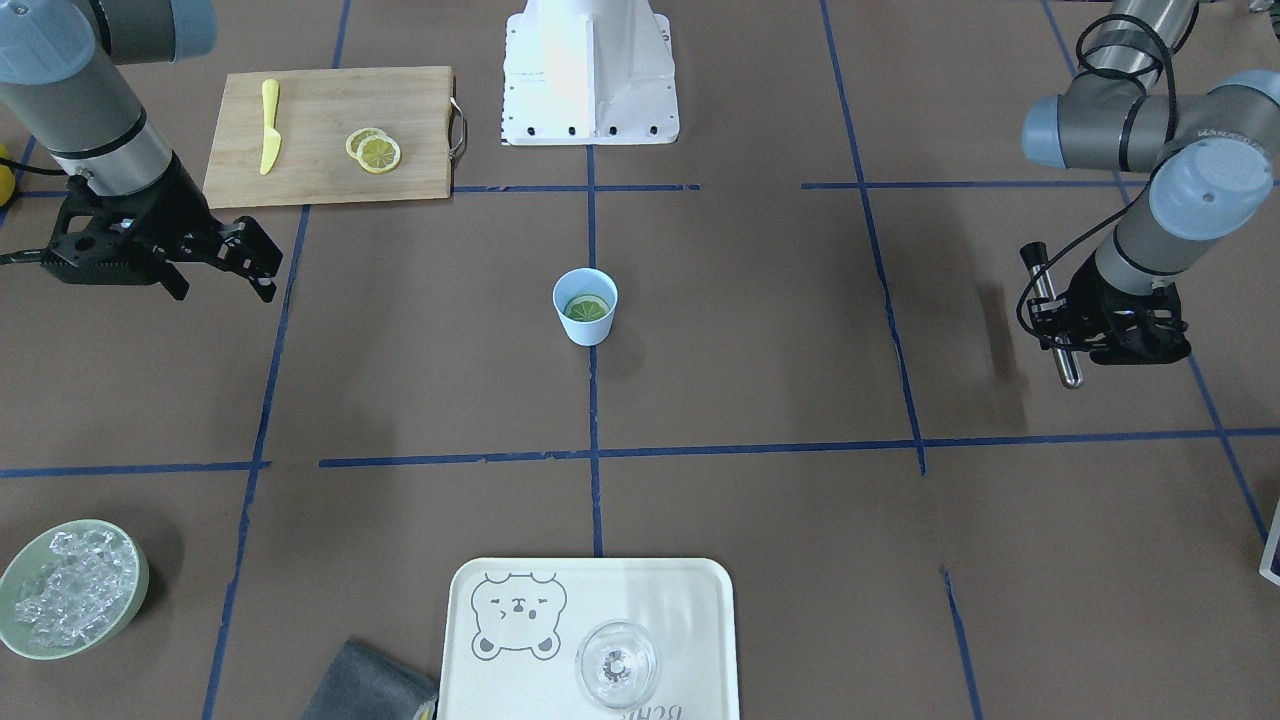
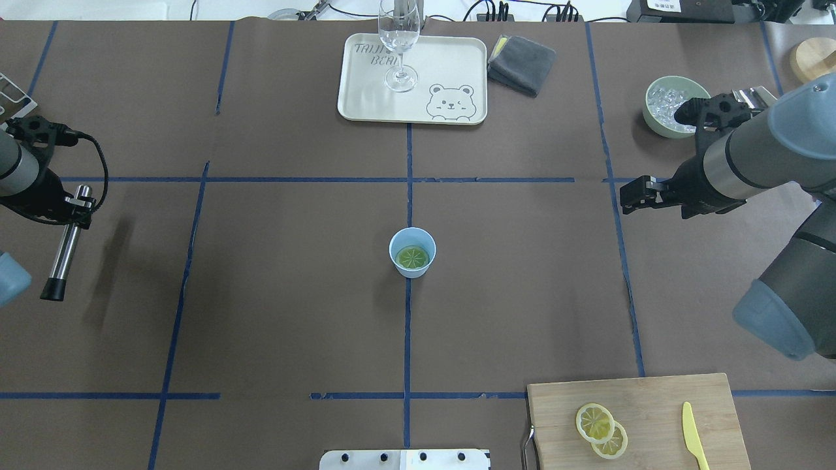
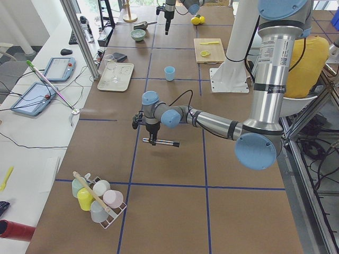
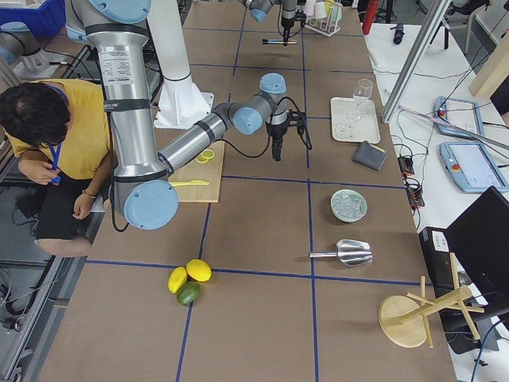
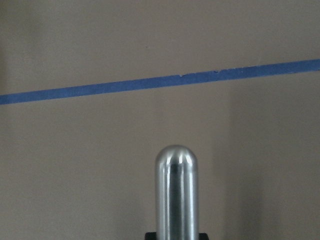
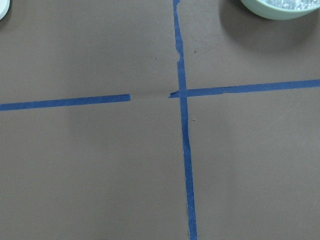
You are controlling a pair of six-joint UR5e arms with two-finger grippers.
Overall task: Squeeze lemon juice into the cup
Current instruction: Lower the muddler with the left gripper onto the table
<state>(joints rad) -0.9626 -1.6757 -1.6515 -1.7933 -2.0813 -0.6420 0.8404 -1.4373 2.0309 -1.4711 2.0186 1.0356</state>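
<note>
Next, I let go of the metal rod with my left gripper on the bare table (image 1: 1050, 332) between the long slanting blue tape lines. The rod is now held above the table.
The light-blue cup (image 1: 585, 330) stands upright at the table's middle, also in the overhead view (image 2: 394, 243). One lime slice (image 1: 586, 308) lies flat inside it (image 2: 413, 257). Two lemon slices (image 1: 375, 152) lie overlapping on the wooden cutting board (image 1: 330, 170). My left gripper (image 1: 1068, 335) is shut on a metal rod (image 2: 65, 251) and holds it above the table, far to the cup's side; the rod's rounded end shows in the left wrist view (image 5: 176, 195). My right gripper (image 1: 262, 268) is open and empty, on the cup's other side.
A yellow knife (image 1: 269, 125) lies on the board. A white tray (image 1: 640, 600) with a clear glass (image 1: 617, 665) sits across the table. A pale green bowl of ice (image 1: 18, 570) and a grey cloth (image 1: 370, 685) lie nearby.
</note>
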